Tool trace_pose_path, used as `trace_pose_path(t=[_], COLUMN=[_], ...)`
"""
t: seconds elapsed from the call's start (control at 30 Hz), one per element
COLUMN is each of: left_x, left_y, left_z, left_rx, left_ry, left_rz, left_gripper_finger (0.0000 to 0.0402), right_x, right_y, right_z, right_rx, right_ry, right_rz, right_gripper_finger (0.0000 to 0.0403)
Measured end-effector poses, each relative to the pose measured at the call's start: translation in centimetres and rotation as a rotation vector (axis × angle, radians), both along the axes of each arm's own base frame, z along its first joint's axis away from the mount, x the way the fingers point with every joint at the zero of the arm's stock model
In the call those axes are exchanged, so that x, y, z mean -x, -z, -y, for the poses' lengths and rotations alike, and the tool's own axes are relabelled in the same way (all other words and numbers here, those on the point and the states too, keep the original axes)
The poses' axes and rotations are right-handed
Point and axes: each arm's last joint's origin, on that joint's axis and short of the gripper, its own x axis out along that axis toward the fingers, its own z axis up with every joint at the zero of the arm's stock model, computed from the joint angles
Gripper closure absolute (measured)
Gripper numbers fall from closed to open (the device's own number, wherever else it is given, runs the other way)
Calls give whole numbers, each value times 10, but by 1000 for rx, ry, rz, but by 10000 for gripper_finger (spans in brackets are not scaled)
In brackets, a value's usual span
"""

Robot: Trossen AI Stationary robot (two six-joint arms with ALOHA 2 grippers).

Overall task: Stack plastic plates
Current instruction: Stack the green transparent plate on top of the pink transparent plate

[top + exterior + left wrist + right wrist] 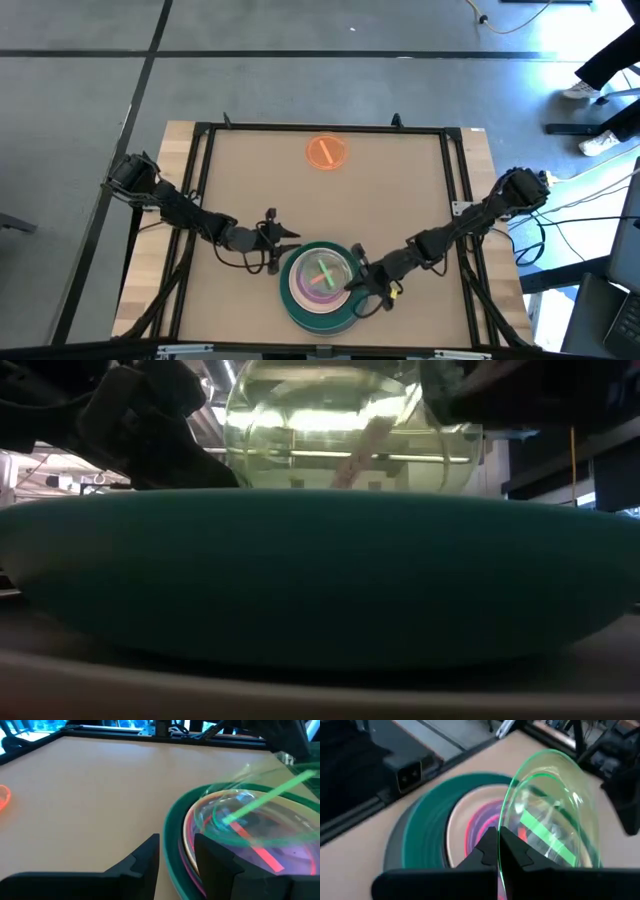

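The robot's right gripper should release the clear green plate inside the pale pink plate (322, 271) (526, 836), on top of the stack.
A stack of plates sits near the table's near edge: a teal plate (292, 292) (320, 570) with pale pink and magenta ones (475, 827) nested inside, on a grey plate (395, 852). My right gripper (358, 285) (498, 840) is shut on a small clear green plate (322, 272) (550, 810) tilted over the stack. My left gripper (280, 248) (175, 855) is open at the stack's left side, its fingers just beside and above the teal rim (172, 832); I see no touch. An orange plate (325, 153) lies flat by the far edge. My right gripper pinches the green plate's rim (506, 822) between its two fingers, on the plate's right side. The fingers come slanting down from the table's right. The plate is tilted steeply, with its held side raised above the stack; whether its low edge rests on the plates below is hidden.
A black frame (320, 128) borders the tan table top, and wooden strips lie outside it. Bare table stretches between the stack and the orange plate (2, 797). A person's legs (610, 60) stand on the floor beyond the table's far right corner.
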Motion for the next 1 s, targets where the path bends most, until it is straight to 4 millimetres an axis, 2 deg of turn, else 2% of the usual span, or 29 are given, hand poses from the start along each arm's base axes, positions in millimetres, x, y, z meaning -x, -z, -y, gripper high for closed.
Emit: trace_pose_path(t=[0.33,0.63,0.8,1.0], left_x=[3,8,8,8], left_y=[-1,-2,-3,-3], left_z=[0,7,7,7], left_rx=[-80,-148,-148,-148], left_ry=[-139,-233,-246,-246], left_rz=[22,42,53,53], left_gripper_finger=[285,285,285,285], right_x=[-8,-9,-9,-10], right_y=[28,24,25,24], right_z=[2,-3,-1,-1], right_rx=[42,-29,-15,-109], right_ry=[20,-76,-17,43], right_rz=[-81,-58,-64,-96], right_gripper_finger=[402,402,402,402])
